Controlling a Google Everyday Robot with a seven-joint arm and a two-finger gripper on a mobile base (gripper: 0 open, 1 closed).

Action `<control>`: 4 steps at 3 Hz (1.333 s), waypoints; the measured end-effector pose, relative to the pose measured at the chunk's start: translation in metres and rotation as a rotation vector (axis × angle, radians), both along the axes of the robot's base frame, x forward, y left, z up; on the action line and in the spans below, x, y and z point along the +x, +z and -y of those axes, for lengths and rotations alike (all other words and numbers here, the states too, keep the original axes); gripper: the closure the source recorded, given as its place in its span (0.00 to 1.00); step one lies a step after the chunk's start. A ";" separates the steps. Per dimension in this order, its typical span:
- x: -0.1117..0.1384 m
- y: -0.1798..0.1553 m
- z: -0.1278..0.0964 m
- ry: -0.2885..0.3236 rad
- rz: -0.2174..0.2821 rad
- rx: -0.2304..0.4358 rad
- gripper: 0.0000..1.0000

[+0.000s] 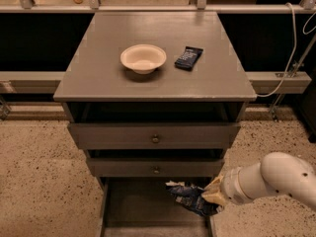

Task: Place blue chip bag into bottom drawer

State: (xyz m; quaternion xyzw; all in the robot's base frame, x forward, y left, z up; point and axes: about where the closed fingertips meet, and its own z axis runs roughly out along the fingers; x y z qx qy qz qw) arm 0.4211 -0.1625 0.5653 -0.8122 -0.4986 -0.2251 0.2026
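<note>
My gripper needs to let go of the blue chip bag near the middle of the open bottom drawer's grey bottom (168,214). It now hangs well above that drawer's bottom.
The blue chip bag (190,198), crinkled dark-blue foil with white edges, hangs over the right side of the open bottom drawer (140,204), just below the middle drawer's front. My gripper (213,195) reaches in from the right on a white arm and is shut on the bag's right end. The bag is held well above the drawer's grey floor. The drawer's front part is cut off by the frame's bottom edge.
A cream bowl (143,58) and a small flat dark packet (188,57) lie on the grey cabinet top (98,78). Two upper drawers with round knobs (155,138) are slightly pulled out. Speckled floor lies on both sides. A white cable (291,58) hangs at the right.
</note>
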 end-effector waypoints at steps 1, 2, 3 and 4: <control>0.001 -0.068 -0.003 -0.044 -0.077 0.156 1.00; -0.002 -0.140 -0.016 -0.067 -0.185 0.283 1.00; -0.007 -0.208 -0.037 -0.092 -0.307 0.388 1.00; -0.006 -0.270 -0.055 -0.146 -0.455 0.478 1.00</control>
